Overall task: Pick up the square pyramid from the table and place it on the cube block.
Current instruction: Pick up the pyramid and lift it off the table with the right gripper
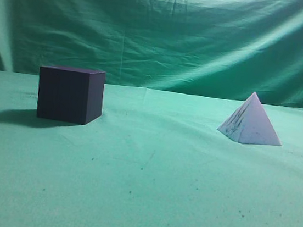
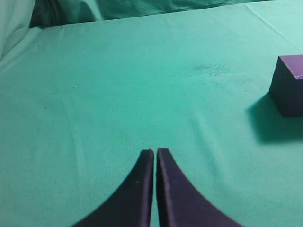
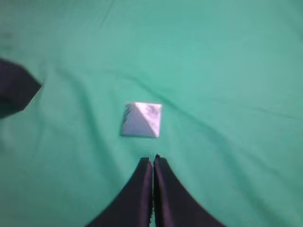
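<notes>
Next, my right gripper will close on the opposite sloping sides (image 1: 252, 119) (image 3: 142, 119) of the square pyramid, low down near the pyramid's base.
The square pyramid (image 1: 251, 121) stands upright on the table (image 1: 147, 190) at the right, pale lavender-white with dark streaks on its left face. The cube block (image 1: 70, 93) stands at the left, dark navy-purple. No gripper shows in the exterior view. In the right wrist view my right gripper (image 3: 153, 160) is shut and empty, above the cloth, with the pyramid (image 3: 140, 120) just beyond its tips and a corner of the cube (image 3: 14, 92) at the left edge. In the left wrist view my left gripper (image 2: 155, 151) is shut and empty, with the cube (image 2: 289, 85) far off to its right.
Wrinkled green cloth covers the table and hangs as a backdrop (image 1: 161, 31) behind it. Small dark specks dot the cloth near the front. A fold of cloth (image 2: 57, 12) rises at the far left of the left wrist view.
</notes>
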Available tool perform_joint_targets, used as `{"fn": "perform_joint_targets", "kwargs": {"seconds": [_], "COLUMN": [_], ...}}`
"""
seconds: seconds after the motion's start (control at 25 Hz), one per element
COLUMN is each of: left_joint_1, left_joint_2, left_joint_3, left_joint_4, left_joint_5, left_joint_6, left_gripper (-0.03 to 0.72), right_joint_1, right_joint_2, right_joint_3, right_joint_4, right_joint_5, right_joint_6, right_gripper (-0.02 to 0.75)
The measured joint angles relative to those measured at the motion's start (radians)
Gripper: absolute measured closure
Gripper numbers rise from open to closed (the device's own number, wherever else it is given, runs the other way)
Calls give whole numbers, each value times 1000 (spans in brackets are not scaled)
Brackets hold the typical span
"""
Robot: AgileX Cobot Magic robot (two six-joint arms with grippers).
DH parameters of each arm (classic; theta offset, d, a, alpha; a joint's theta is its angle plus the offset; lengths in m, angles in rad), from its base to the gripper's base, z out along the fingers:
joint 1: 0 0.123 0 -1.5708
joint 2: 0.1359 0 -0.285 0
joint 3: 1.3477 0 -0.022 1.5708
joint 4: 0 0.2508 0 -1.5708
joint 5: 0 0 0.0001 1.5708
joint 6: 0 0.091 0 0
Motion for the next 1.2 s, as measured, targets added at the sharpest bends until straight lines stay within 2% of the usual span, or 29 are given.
{"fn": "perform_joint_targets", "kwargs": {"seconds": [0.12, 0.28, 0.44, 0.6, 0.72, 0.8, 0.84, 1.2], "left_joint_1": [0, 0, 0, 0, 0, 0, 0, 0], "left_joint_2": [0, 0, 0, 0, 0, 0, 0, 0], "left_joint_3": [0, 0, 0, 0, 0, 0, 0, 0], "left_joint_4": [0, 0, 0, 0, 0, 0, 0, 0], "left_joint_5": [0, 2, 2, 2, 2, 2, 2, 2], "left_joint_6": [0, 0, 0, 0, 0, 0, 0, 0], "left_gripper": [688, 688, 688, 688, 688, 688, 688, 688], "right_joint_1": [109, 235, 295, 300, 300, 300, 300, 300], "right_joint_2": [144, 337, 520, 663, 732, 772, 790, 952], "right_joint_3": [-106, -224, -327, -403, -430, -432, -432, -432], "right_joint_4": [-21, -128, -198, -209, -211, -215, -218, -261], "right_joint_5": [92, 128, 159, 168, 163, 149, 144, 25], "right_joint_6": [-15, 77, 127, 136, 170, 227, 255, 326], "right_gripper": [738, 738, 738, 497, 227, 108, 82, 93]}}
